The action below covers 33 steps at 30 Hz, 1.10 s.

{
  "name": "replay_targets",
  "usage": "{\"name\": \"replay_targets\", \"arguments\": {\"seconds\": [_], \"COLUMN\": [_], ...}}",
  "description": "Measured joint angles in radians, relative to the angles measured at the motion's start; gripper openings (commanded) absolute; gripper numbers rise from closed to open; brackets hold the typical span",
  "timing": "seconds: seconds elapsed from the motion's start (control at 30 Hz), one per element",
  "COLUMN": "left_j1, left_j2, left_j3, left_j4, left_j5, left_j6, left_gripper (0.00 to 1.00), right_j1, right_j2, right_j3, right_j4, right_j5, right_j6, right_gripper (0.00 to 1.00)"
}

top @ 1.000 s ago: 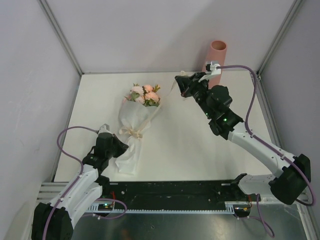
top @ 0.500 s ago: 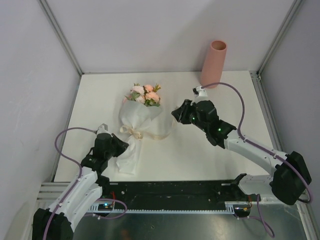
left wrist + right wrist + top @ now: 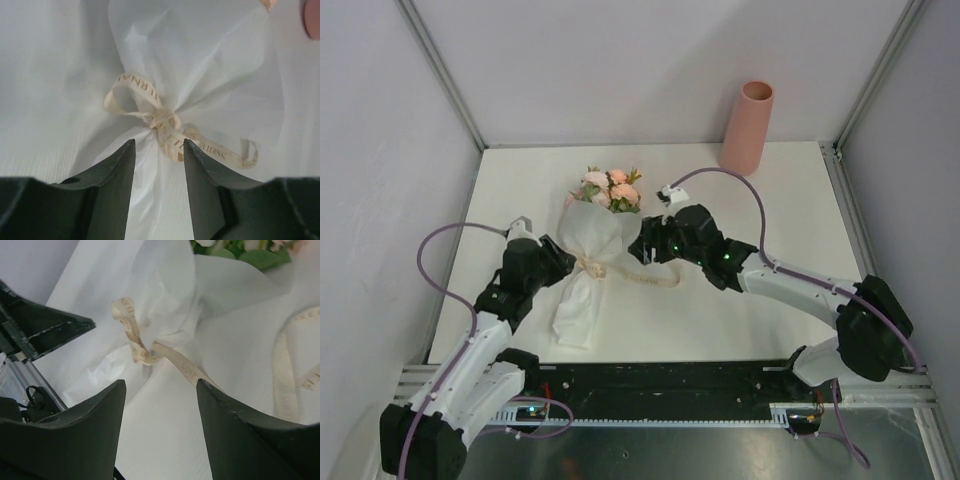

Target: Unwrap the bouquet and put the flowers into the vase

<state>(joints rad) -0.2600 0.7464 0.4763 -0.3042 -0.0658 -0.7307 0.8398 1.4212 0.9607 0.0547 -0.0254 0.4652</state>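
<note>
The knot of the cream ribbon (image 3: 113, 99) holds the paper closed, so next I reach for the ribbon at the knot with my right gripper while my left gripper moves to the paper below the knot and will close there.
The bouquet (image 3: 592, 245) lies on the table in a cone of white paper (image 3: 200, 65), its pink and peach flowers (image 3: 611, 190) pointing away. A cream ribbon (image 3: 165, 124) is knotted round its waist, with a loose tail (image 3: 655, 277) trailing right. My left gripper (image 3: 560, 260) stands open at the bouquet's left side; in the left wrist view the left gripper (image 3: 159, 145) straddles the paper just below the knot. Over the ribbon tail (image 3: 182, 365), right of the knot, my right gripper (image 3: 638, 248) stands open, and the right gripper (image 3: 160, 385) holds nothing. The salmon-pink vase (image 3: 747, 128) stands upright at the back right.
White walls with metal corner posts close in the table on three sides. The left arm's fingers (image 3: 47, 330) show at the left of the right wrist view, close to the knot. The arm bases and a black rail (image 3: 660, 385) run along the near edge.
The right arm swung from beside the vase down and left to the bouquet and opened. The left gripper moved up to the knot and opened. A ribbon tail now trails right.
</note>
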Motion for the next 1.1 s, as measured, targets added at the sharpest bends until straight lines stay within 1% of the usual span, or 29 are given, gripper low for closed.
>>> {"name": "replay_targets", "arguments": {"seconds": [0.1, 0.17, 0.33, 0.47, 0.6, 0.7, 0.87, 1.07, 1.1], "left_j1": [0.000, 0.010, 0.074, 0.095, 0.098, 0.100, 0.100, 0.100, 0.100], "left_j2": [0.074, 0.115, 0.157, 0.148, 0.109, 0.095, 0.093, 0.109, 0.113], "left_j3": [0.058, 0.080, 0.087, 0.085, 0.034, -0.017, -0.077, -0.082, -0.082], "left_j4": [0.000, 0.001, -0.007, -0.012, -0.007, -0.010, -0.020, -0.018, -0.018], "left_j5": [-0.002, 0.010, 0.071, 0.100, 0.124, 0.127, 0.129, 0.129, 0.129], "left_j6": [0.027, 0.032, 0.032, 0.029, 0.015, 0.006, -0.002, -0.003, -0.003], "left_gripper": [0.46, 0.44, 0.45, 0.46, 0.47, 0.47, 0.47, 0.46, 0.46], "right_j1": [0.023, 0.032, 0.050, 0.071, 0.093, 0.105, 0.119, 0.143, 0.147], "right_j2": [0.048, 0.084, 0.217, 0.323, 0.426, 0.474, 0.514, 0.526, 0.526], "right_j3": [0.059, 0.081, 0.096, 0.102, 0.157, 0.193, 0.227, 0.245, 0.246], "right_j4": [0.010, 0.060, 0.227, 0.299, 0.313, 0.318, 0.316, 0.317, 0.317], "right_j5": [-0.037, -0.097, -0.243, -0.278, -0.270, -0.253, -0.207, -0.111, -0.091], "right_j6": [-0.035, -0.057, -0.094, -0.136, -0.182, -0.209, -0.257, -0.320, -0.335], "right_gripper": [0.55, 0.52, 0.52, 0.52, 0.56, 0.57, 0.54, 0.54, 0.51]}}
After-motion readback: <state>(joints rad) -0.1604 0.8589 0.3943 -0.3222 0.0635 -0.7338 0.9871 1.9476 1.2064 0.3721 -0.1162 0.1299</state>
